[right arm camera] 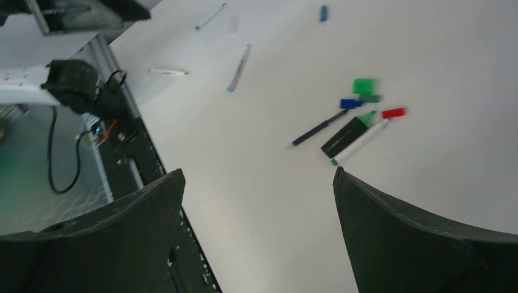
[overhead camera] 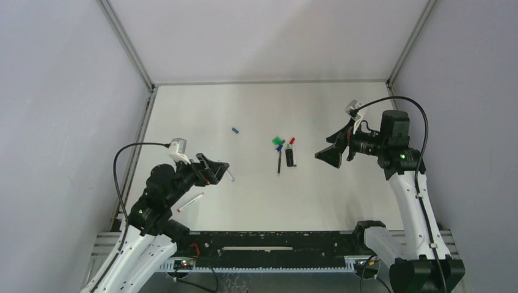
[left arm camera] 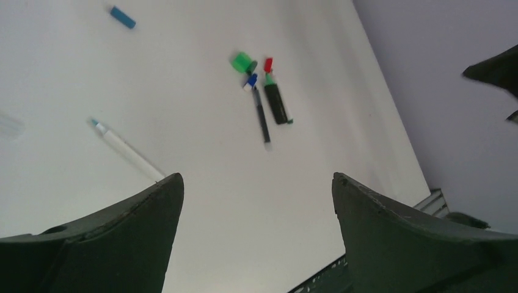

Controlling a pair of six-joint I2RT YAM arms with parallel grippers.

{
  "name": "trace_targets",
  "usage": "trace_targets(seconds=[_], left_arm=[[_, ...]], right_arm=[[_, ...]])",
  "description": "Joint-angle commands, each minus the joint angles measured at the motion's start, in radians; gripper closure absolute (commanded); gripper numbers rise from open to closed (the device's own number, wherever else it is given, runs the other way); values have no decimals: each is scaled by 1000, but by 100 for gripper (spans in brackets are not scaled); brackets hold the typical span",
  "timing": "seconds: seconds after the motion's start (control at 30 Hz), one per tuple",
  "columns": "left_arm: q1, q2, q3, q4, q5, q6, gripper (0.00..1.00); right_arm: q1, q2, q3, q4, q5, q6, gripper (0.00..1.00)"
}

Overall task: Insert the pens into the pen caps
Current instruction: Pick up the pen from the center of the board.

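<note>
The white pen with the blue tip is next for my left gripper, which should close on the middle of the body (overhead camera: 226, 171) (left arm camera: 135, 152) of that pen.
A cluster lies mid-table: green cap (overhead camera: 277, 141), dark blue cap (overhead camera: 280, 147), red cap (overhead camera: 292, 140), a thick black marker (overhead camera: 289, 157) and a thin dark pen (overhead camera: 279, 162). A light blue cap (overhead camera: 235, 130) lies alone, farther left. A white pen with a blue tip (left arm camera: 125, 149) lies just beyond my left gripper (left arm camera: 256, 177), which hangs open and empty. A white pen with red ends (overhead camera: 190, 202) lies near the left arm. My right gripper (right arm camera: 256, 171) is open and empty, raised to the right of the cluster, with the black marker (right arm camera: 345, 137) ahead of it.
Grey enclosure walls stand on the left, back and right. A black slotted rail (overhead camera: 275, 244) with cables runs along the near table edge between the arm bases. The left arm's base and wiring (right arm camera: 79, 85) show in the right wrist view.
</note>
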Motion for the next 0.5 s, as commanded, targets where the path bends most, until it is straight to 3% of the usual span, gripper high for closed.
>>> trace_targets(seconds=[0.0,0.2,0.33,0.47], left_arm=[[-53,-46,-74,140,-152,-84,6],[-53,-168,-212,300,-199,-156,5],[-53,-219,-219,282,-235,-143,1],[-53,-223,-225,245,-263,-172,0]], right_arm=[[6,56,-24,-64,-186,-185,0],[52,72,-49,12,-180,-151,0],[81,69,19,63,-103,-132,0],[83,69,55,95,-123,-83,0]])
